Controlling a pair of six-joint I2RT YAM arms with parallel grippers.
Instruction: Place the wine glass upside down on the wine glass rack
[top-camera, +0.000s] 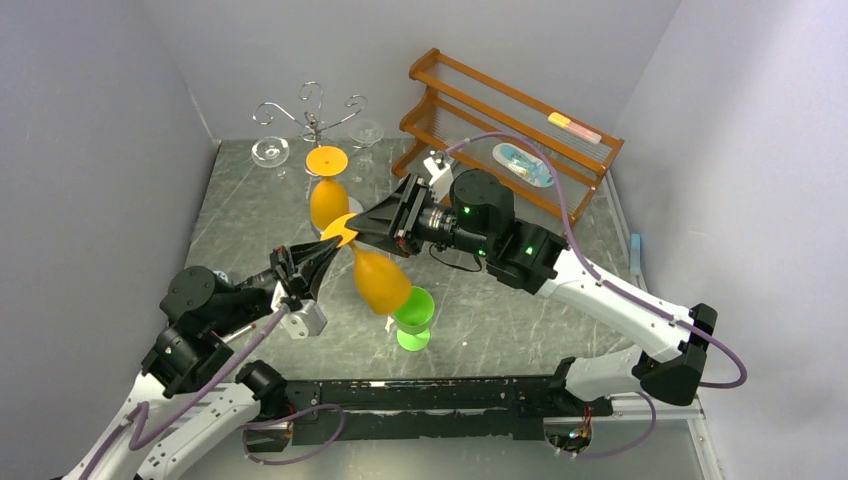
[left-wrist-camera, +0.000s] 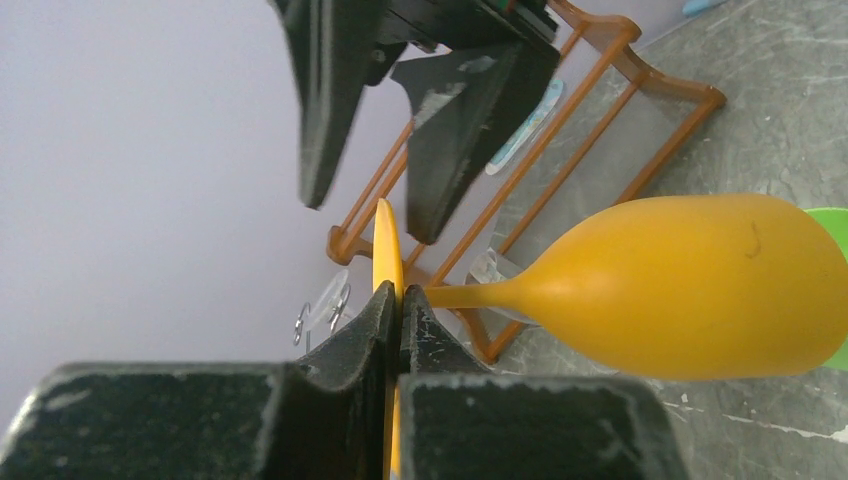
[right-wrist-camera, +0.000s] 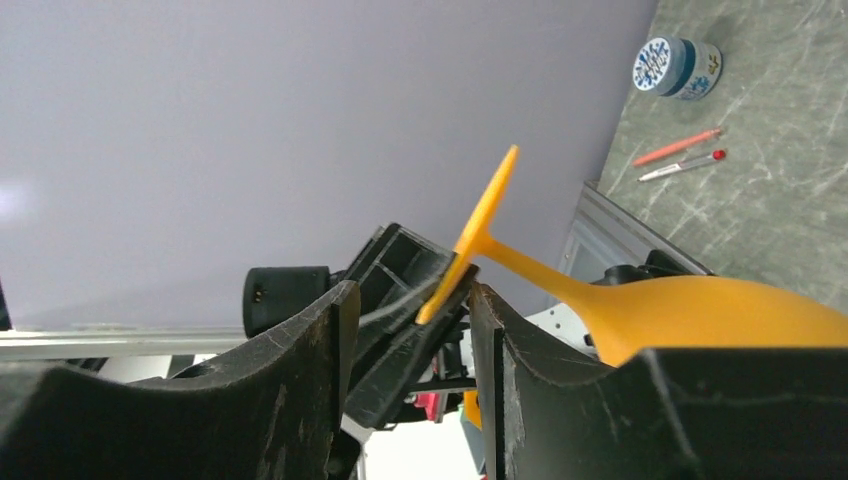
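The bowl of the orange wine glass leans out from my left gripper, so my right gripper needs to hold the foot while my left gripper turns and takes hold again of the foot (top-camera: 340, 230).
An orange wine glass (top-camera: 380, 280) is held in the air over the middle of the table, its bowl pointing toward the near right. My left gripper (top-camera: 332, 246) is shut on the rim of its flat foot (left-wrist-camera: 387, 250); the stem and bowl (left-wrist-camera: 700, 285) stick out to the right. My right gripper (top-camera: 353, 232) is open, its fingers on either side of that same foot (right-wrist-camera: 487, 215) and of the left fingertips (right-wrist-camera: 400, 300), not closed on it. The silver wire rack (top-camera: 312, 115) stands at the back left.
A second orange glass (top-camera: 328, 195) hangs foot-up from the front of the rack. Clear glasses (top-camera: 270, 152) flank the rack. A green glass (top-camera: 413, 318) stands near the front. The brown wooden shelf (top-camera: 510, 110) is at the back right.
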